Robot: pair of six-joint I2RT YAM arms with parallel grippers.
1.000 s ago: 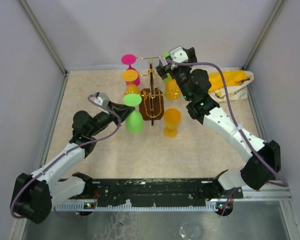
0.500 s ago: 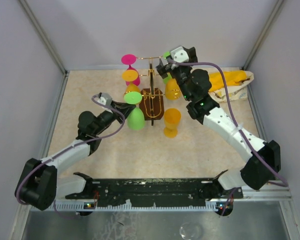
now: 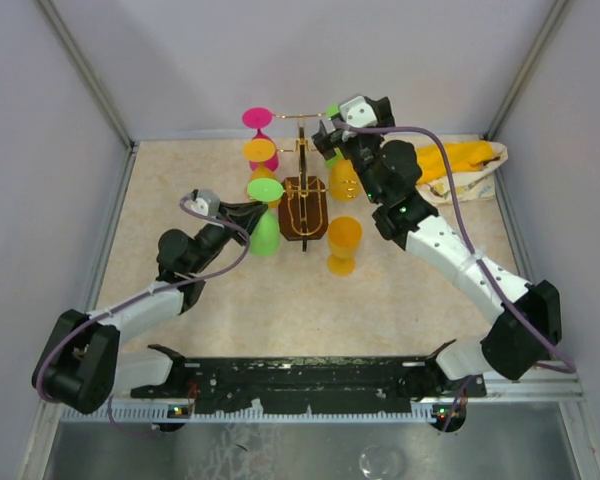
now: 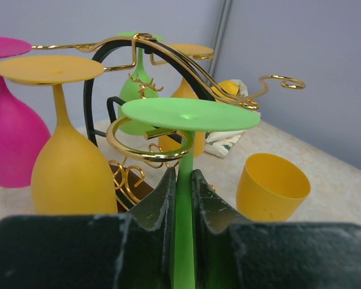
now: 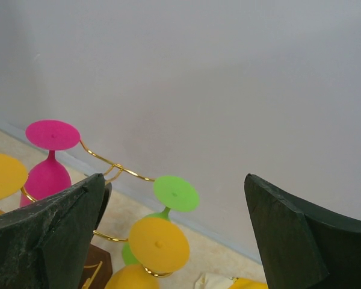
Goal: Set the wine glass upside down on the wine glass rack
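Observation:
Next, my left gripper lets go of the green wine glass on the curled gold arm [image 3: 256, 210] [image 4: 150, 146] beside the pink and orange glasses.
A green wine glass [image 3: 266, 234] hangs upside down with my left gripper [image 3: 246, 213] shut on its stem [image 4: 184, 198]. In the left wrist view its round foot [image 4: 189, 114] lies just above a curled gold arm [image 4: 138, 149] on the left side of the wine glass rack [image 3: 302, 190]. The stem comes down beside that curl. Whether the foot rests on the wire I cannot tell. My left gripper [image 4: 183, 180] has both fingers pressed on the stem. My right gripper [image 3: 330, 135] is open high at the rack's right side, and in the right wrist view the right gripper [image 5: 174, 229] has nothing between its fingers.
Pink [image 3: 260, 135] and orange [image 3: 262, 165] glasses hang on the rack's left, and an orange one [image 3: 345, 180] and a green one [image 5: 171, 198] on its right. An orange glass [image 3: 344, 243] stands upright on the table before the rack. A yellow and white bag [image 3: 460, 165] lies back right.
My left arm has reached farther forward and carried the green glass slightly back and down toward the rack's left arm. The right arm has barely moved.

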